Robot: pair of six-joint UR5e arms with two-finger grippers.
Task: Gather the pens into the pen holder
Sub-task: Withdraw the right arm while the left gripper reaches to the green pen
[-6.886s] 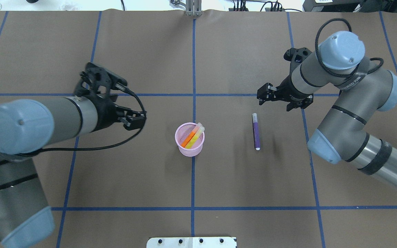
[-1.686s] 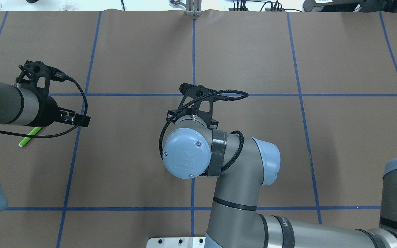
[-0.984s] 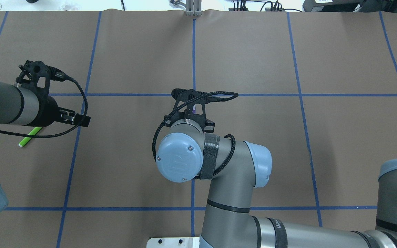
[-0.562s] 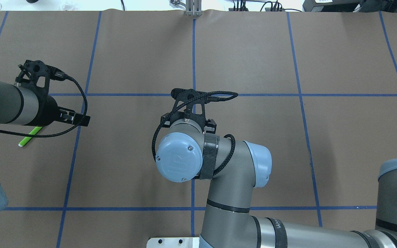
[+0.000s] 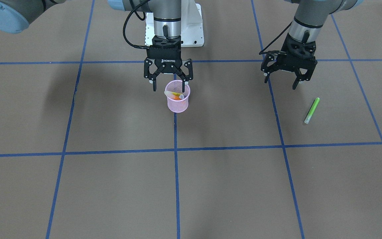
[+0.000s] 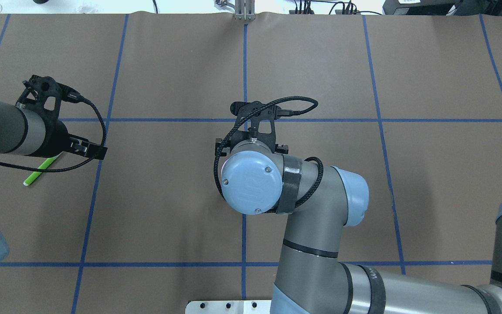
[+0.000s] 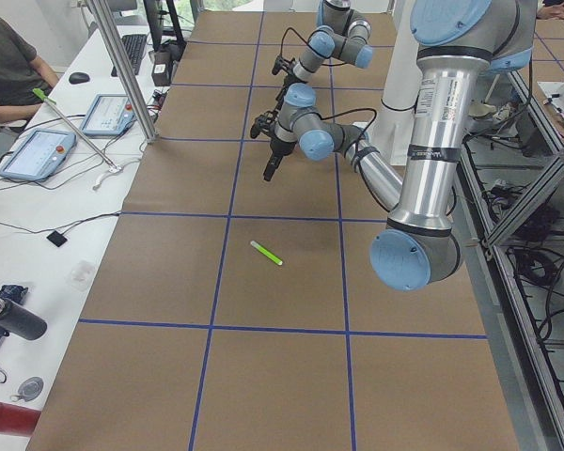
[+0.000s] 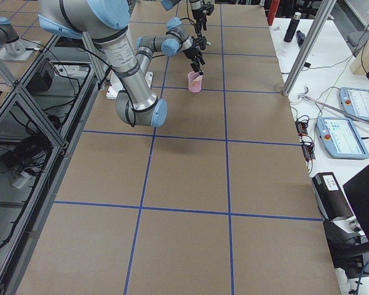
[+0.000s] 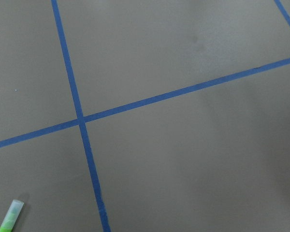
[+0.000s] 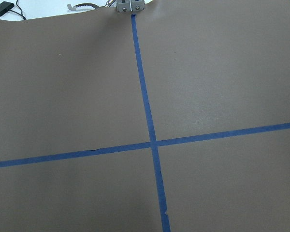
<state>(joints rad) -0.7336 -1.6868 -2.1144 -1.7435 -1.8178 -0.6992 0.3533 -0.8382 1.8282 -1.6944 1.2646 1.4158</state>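
I need to lower my left gripper to the green pen next and close it on the pen's middle (image 5: 311, 112) (image 9: 7, 224), just behind the pen's pale end.
The pink mesh pen holder (image 5: 176, 101) stands at the table's middle and holds orange and yellow pens (image 5: 176, 96) with pale caps. I cannot make out a purple pen in it. My right gripper (image 5: 169, 89) is open and empty, its fingertips just above the holder. In the overhead view the right arm hides the holder. A green pen (image 5: 311, 110) lies flat on the table; it also shows in the overhead view (image 6: 39, 171). My left gripper (image 5: 280, 83) is open and empty, above the table just beside the green pen.
The brown table cover (image 5: 111, 186) carries a grid of blue tape lines (image 5: 176, 149). The robot's white base plate (image 5: 194, 30) sits at the table edge. An operator and tablets show past the left edge in the exterior left view.
The purple pen is gone from the table. My right gripper came over the holder, opened about a second ago, and the arm has since shifted right and farther. My left gripper moved well to the left.
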